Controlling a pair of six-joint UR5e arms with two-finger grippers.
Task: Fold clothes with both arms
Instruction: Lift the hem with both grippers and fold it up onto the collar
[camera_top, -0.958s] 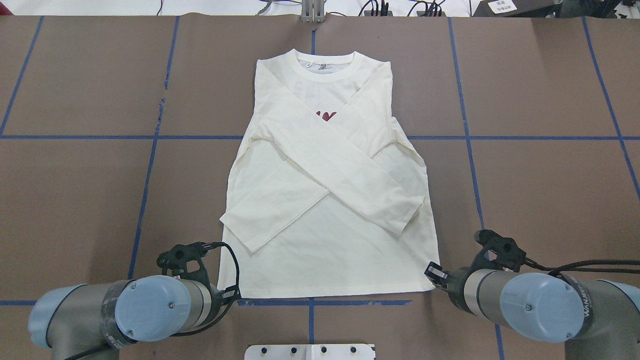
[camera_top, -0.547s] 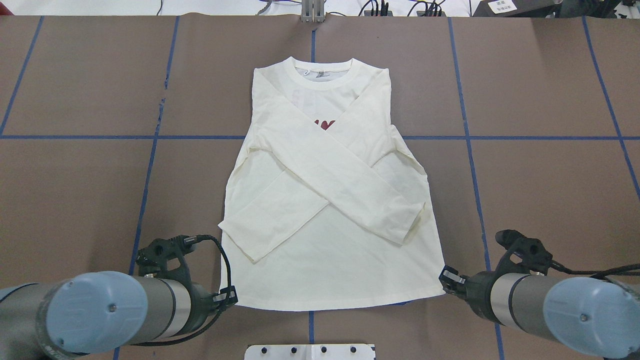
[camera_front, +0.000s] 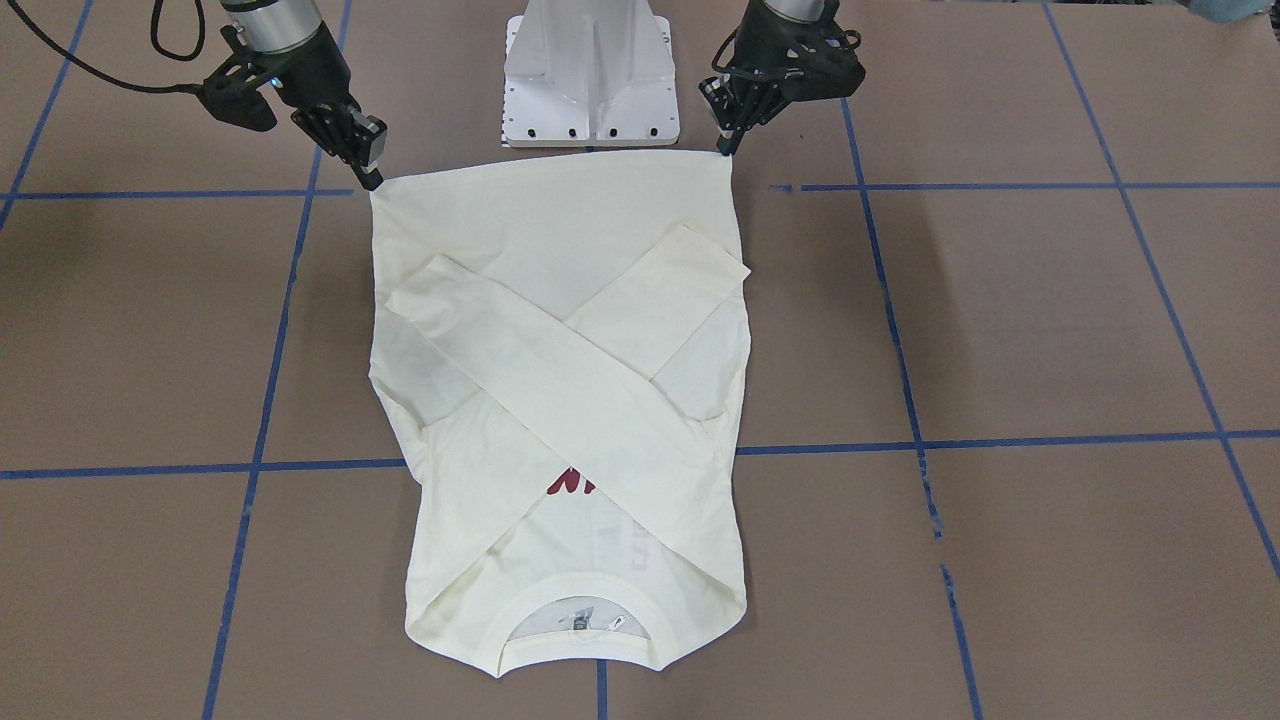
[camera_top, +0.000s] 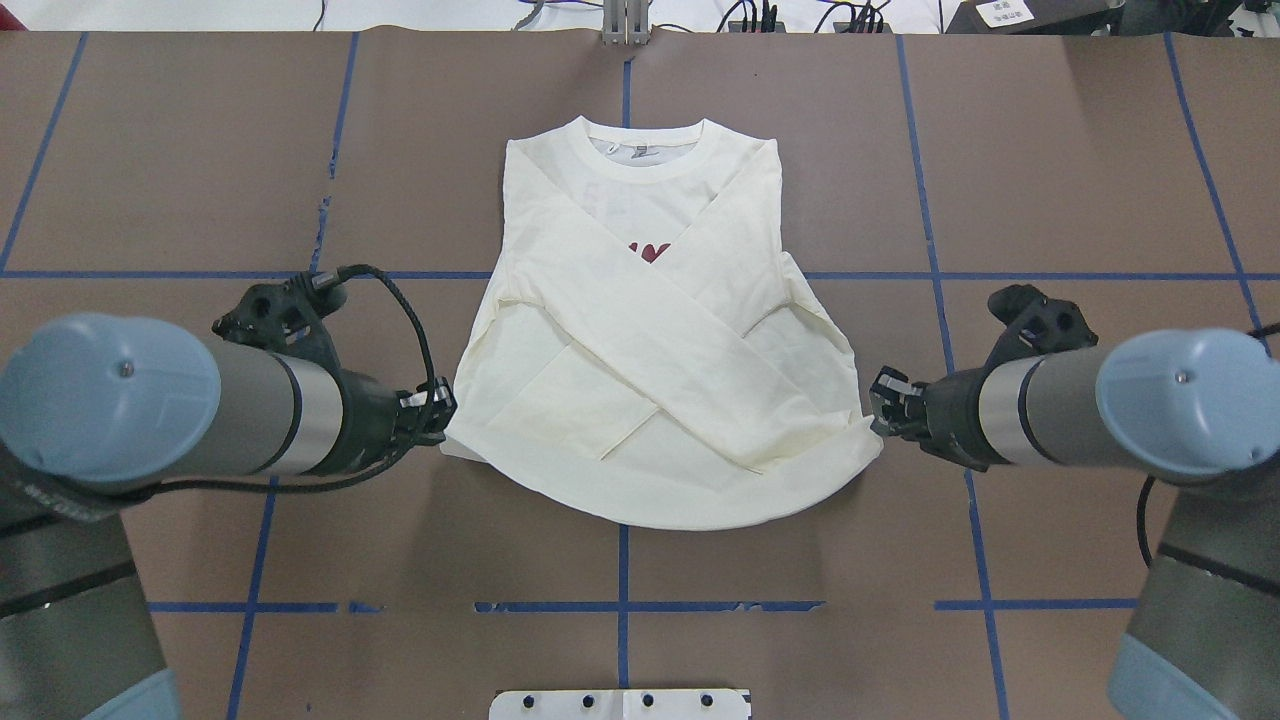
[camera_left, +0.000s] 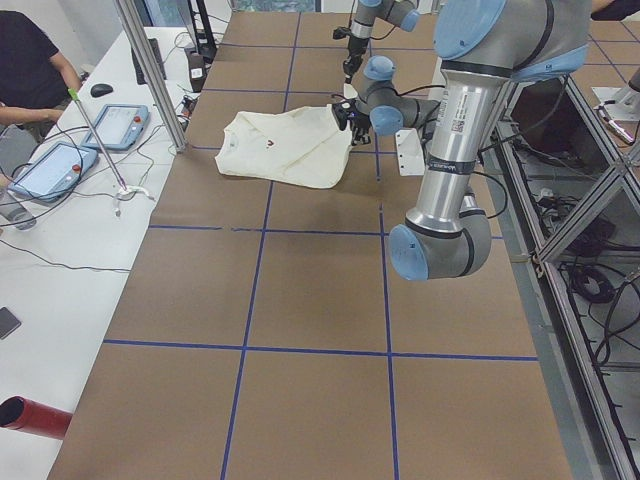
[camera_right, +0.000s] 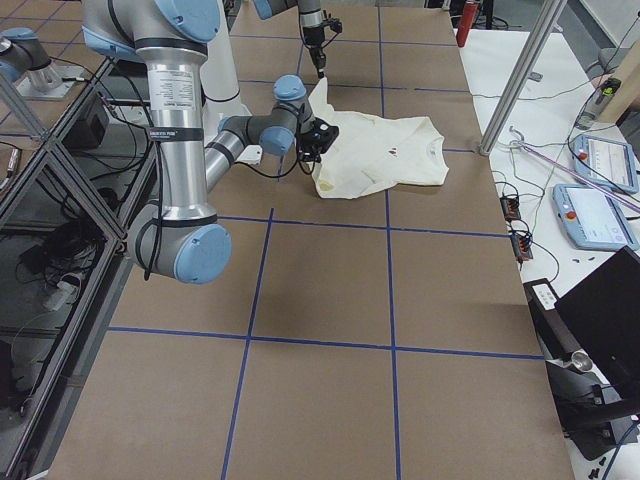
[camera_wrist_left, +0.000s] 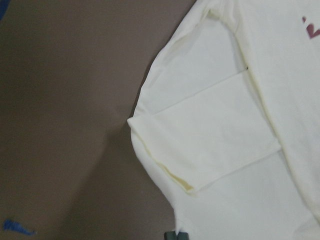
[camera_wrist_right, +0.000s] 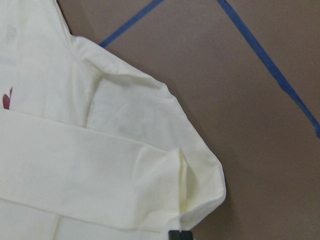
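Next, my right gripper releases the corner of the shirt's hem on the brown table (camera_front: 366, 578) beside the folded shoulder of the cream-white shirt.
The cream-white shirt (camera_top: 655, 330) lies front up on the brown table, neck (camera_top: 643, 140) at the far side, with its sleeves crossed over the chest. A bit of dark red lettering (camera_top: 650, 250) shows between the sleeves. My left gripper (camera_top: 440, 408) is shut on the left hem corner. My right gripper (camera_top: 878, 402) is shut on the right hem corner. Both corners are held above the table and the hem (camera_top: 680, 512) sags in a curve between them. In the front-facing view the left gripper (camera_front: 727, 150) and right gripper (camera_front: 372, 180) pinch the hem's two corners.
The white pedestal base (camera_top: 620, 703) stands at the near table edge, between the arms. Blue tape lines (camera_top: 620, 606) cross the brown table. In the left side view a person (camera_left: 30, 70) sits by a side table with tablets (camera_left: 120, 125) and cables.
Both grippers have risen and moved away from the robot's base toward the neck, taking the hem corners with them. The shirt's lower part has come off the table and now hangs between them.
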